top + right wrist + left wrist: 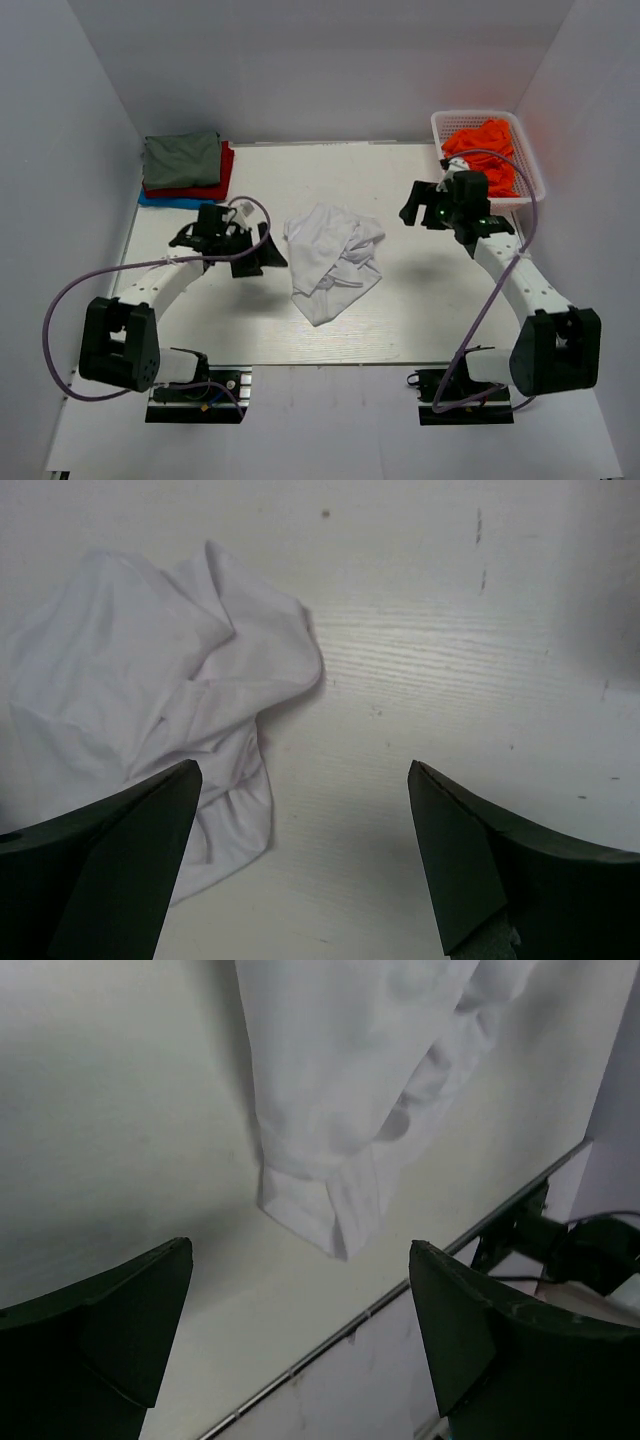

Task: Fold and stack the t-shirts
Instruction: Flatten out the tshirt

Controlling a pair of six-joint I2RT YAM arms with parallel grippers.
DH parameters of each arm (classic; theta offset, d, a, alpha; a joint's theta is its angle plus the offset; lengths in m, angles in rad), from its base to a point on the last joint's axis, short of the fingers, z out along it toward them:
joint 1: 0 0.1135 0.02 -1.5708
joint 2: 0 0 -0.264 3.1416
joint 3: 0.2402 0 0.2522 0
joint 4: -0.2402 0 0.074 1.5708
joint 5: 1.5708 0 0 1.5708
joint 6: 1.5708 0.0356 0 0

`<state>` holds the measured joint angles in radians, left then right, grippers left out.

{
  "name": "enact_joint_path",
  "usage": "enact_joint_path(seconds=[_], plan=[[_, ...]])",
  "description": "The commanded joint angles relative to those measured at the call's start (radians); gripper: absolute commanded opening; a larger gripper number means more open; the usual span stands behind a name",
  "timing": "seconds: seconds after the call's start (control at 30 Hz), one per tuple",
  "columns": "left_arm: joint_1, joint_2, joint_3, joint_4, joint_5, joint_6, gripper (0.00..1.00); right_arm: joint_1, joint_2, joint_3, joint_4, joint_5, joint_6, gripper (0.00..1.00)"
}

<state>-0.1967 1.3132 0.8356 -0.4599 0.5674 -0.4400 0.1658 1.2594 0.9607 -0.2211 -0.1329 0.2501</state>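
Observation:
I need to next move my right gripper to the white t-shirt's corner (381, 233) (314, 662) that sticks out on the side of the basket, and close it there.
A white t-shirt (332, 260) lies crumpled in the middle of the table; it also shows in the left wrist view (350, 1070) and the right wrist view (150, 680). A folded stack sits at the back left: an olive-grey shirt (181, 158) on a red one (222, 185) on a blue one (160, 201). An orange shirt (487, 150) lies in the basket. My left gripper (262, 256) is open and empty just left of the white shirt. My right gripper (412, 208) is open and empty to its right, above the table.
A white lattice basket (527, 150) stands at the back right, holding the orange shirt. White walls close in the table on the left, back and right. The table's front edge (400, 1295) runs near the white shirt's lower corner.

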Motion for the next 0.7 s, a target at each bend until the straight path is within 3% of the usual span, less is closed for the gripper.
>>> enact_joint_path(seconds=[0.0,0.27,0.4,0.67], plan=[[-0.088,0.017,-0.068,0.09,0.074,-0.06,0.98,0.046,0.058,0.03,-0.029,0.03,-0.086,0.9],[-0.26,0.239,0.077,-0.046,-0.283,-0.042,0.94,0.133,0.362,0.16,-0.034,0.217,-0.049,0.9],[-0.313,0.359,0.16,-0.118,-0.438,-0.032,0.86,0.147,0.463,0.214,-0.012,0.251,-0.052,0.9],[-0.378,0.463,0.211,-0.141,-0.512,-0.032,0.68,0.161,0.626,0.288,0.023,0.142,-0.04,0.87]])
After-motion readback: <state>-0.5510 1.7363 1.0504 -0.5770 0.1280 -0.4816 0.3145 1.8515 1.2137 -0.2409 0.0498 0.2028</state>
